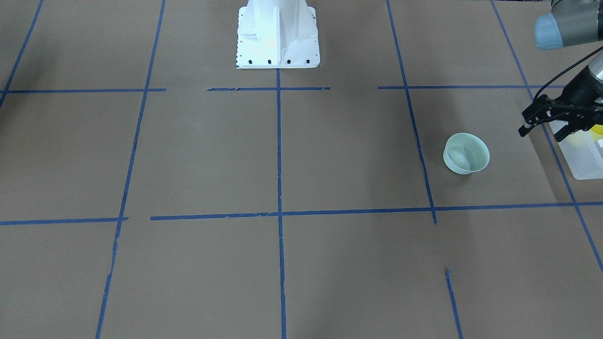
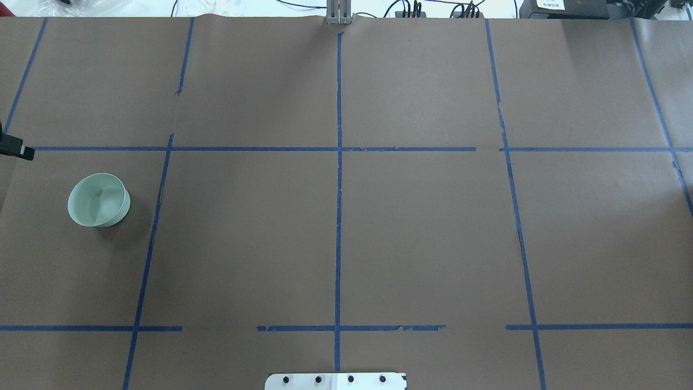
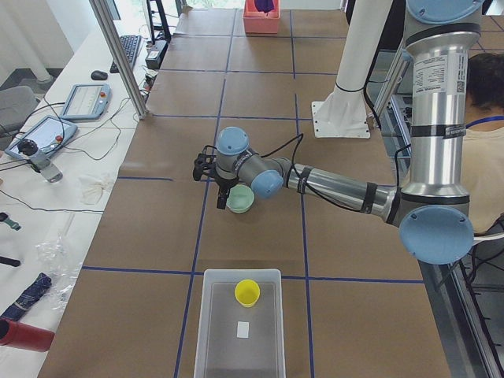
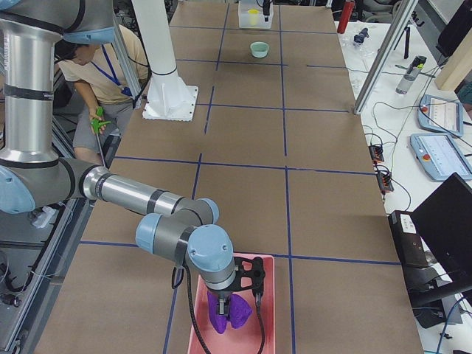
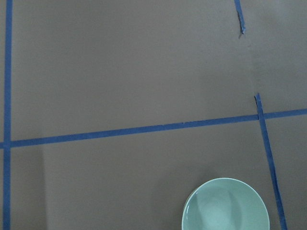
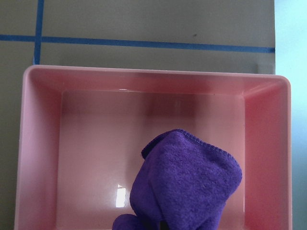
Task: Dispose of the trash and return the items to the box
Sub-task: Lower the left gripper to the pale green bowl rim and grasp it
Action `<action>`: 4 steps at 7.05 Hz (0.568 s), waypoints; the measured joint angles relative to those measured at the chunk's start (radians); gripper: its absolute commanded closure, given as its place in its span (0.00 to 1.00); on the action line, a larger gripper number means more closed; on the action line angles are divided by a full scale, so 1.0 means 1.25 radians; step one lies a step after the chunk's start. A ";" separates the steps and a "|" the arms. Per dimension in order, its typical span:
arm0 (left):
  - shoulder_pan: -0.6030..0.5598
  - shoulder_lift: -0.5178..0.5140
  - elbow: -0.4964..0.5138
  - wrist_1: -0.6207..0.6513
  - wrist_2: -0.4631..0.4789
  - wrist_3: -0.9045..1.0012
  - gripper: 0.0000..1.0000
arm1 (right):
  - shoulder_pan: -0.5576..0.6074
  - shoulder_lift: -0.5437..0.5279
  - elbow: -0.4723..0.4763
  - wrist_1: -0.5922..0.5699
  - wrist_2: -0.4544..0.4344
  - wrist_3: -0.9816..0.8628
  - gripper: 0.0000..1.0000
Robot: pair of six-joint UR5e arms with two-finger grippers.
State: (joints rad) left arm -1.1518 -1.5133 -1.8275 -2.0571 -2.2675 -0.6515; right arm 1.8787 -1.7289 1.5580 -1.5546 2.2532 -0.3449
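Note:
I will move my left gripper to the mint-green bowl next and close it on the bowl's rim (image 1: 488, 150) (image 5: 183, 222), on the side nearest the translucent box.
The pale mint-green bowl (image 1: 466, 153) stands upright and empty on the brown table; it also shows in the overhead view (image 2: 99, 199) and at the bottom of the left wrist view (image 5: 225, 206). My left gripper (image 1: 541, 134) is open and empty. It hovers between the bowl and the translucent box (image 1: 582, 160). The yellow cup (image 3: 247, 292) stands inside the box (image 3: 216, 331). My right gripper (image 4: 234, 289) is over a pink bin with a purple cloth (image 6: 187, 182) held in its fingers. It is shut on the purple cloth.
The pink bin (image 6: 153, 74) sits at the table's end on my right. A small white slip (image 3: 242, 329) lies in the box. The white robot base (image 1: 278, 35) stands at the table's middle edge. A person sits beside the base (image 4: 103, 70).

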 measured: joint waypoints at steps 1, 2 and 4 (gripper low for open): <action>0.033 0.000 0.020 -0.035 0.017 -0.029 0.00 | -0.012 0.000 -0.010 0.001 0.001 0.002 0.00; 0.064 -0.001 0.053 -0.075 0.025 -0.054 0.00 | -0.028 0.002 -0.011 0.001 0.012 0.004 0.00; 0.128 -0.004 0.107 -0.124 0.030 -0.101 0.00 | -0.061 0.011 0.018 0.001 0.110 0.032 0.00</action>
State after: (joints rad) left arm -0.9914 -1.5179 -1.6938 -2.2115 -2.2300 -0.7777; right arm 1.8023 -1.7150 1.5800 -1.5537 2.3904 -0.3052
